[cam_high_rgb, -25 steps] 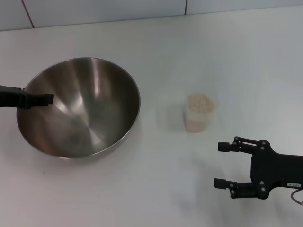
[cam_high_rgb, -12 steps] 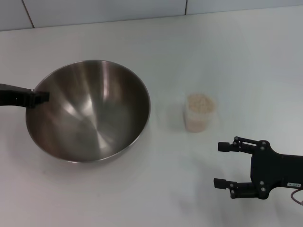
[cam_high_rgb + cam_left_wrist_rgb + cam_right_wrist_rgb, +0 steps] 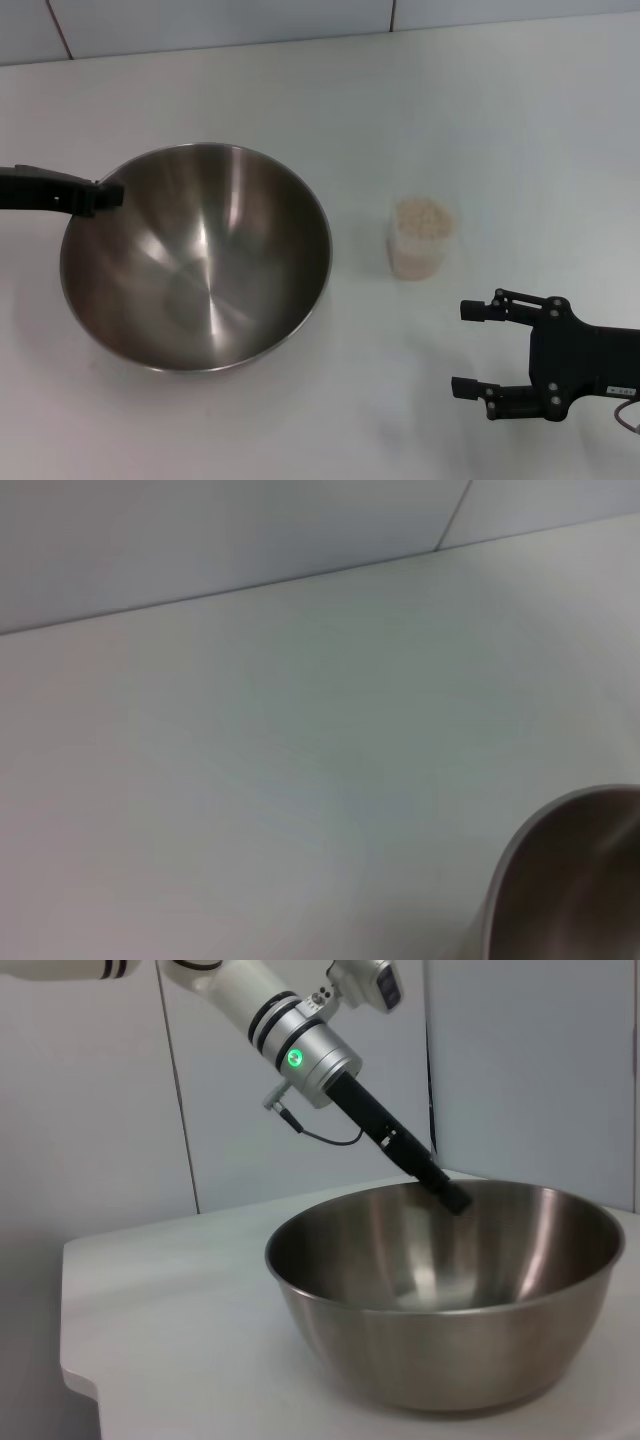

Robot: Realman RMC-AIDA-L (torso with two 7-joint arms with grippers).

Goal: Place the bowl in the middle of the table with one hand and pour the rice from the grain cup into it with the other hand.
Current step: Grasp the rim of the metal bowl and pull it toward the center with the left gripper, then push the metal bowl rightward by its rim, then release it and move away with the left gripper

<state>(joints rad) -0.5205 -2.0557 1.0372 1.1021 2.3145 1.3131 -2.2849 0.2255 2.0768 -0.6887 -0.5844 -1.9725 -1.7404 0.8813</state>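
Observation:
The clear grain cup (image 3: pixel 416 248) is next for my right gripper, which should go to it and close on the cup's rim, with one finger inside the cup, to carry the rice over.
The steel bowl (image 3: pixel 195 260) rests on the white table (image 3: pixel 450 110), left of centre. My left gripper (image 3: pixel 103 195) is shut on the bowl's left rim; the right wrist view shows it (image 3: pixel 450 1196) at the far rim of the bowl (image 3: pixel 450 1300). A part of the bowl's rim shows in the left wrist view (image 3: pixel 570 880). The clear grain cup (image 3: pixel 420 245), full of rice (image 3: pixel 421 217), stands upright to the right of the bowl, apart from it. My right gripper (image 3: pixel 462 348) is open and empty, near the table's front right, short of the cup.
The table's back edge meets a tiled wall (image 3: pixel 220 20). In the right wrist view the table's rounded corner (image 3: pixel 85 1360) lies to the left of the bowl. Bare tabletop lies between the bowl and the cup.
My left gripper has drawn the bowl to the right and a little nearer, toward the table's middle. The cup and the right gripper have not moved.

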